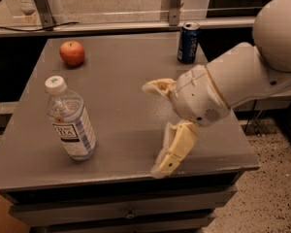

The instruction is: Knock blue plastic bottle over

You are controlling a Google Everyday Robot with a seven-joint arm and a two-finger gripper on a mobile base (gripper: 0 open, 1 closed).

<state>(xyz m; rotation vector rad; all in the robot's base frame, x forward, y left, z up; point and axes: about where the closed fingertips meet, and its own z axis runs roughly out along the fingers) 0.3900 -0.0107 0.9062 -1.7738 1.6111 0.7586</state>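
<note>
My gripper should close around the striped label (75, 132) of the plastic bottle, well below its white cap.
The blue plastic bottle (70, 120), clear with a white cap and a striped white-and-blue label, stands upright near the front left of the grey table (121, 81). My gripper (154, 127) hangs over the table's front right part, well to the right of the bottle and apart from it. Its two cream fingers are spread wide, one (158, 87) pointing left and the other (175, 148) pointing down toward the front edge, with nothing between them. The white arm (247, 76) comes in from the right.
A dark blue soda can (188, 42) stands at the table's back right. A red apple (72, 53) lies at the back left. A metal rail and posts (170, 6) run behind the table. Speckled floor (276, 188) lies to the right.
</note>
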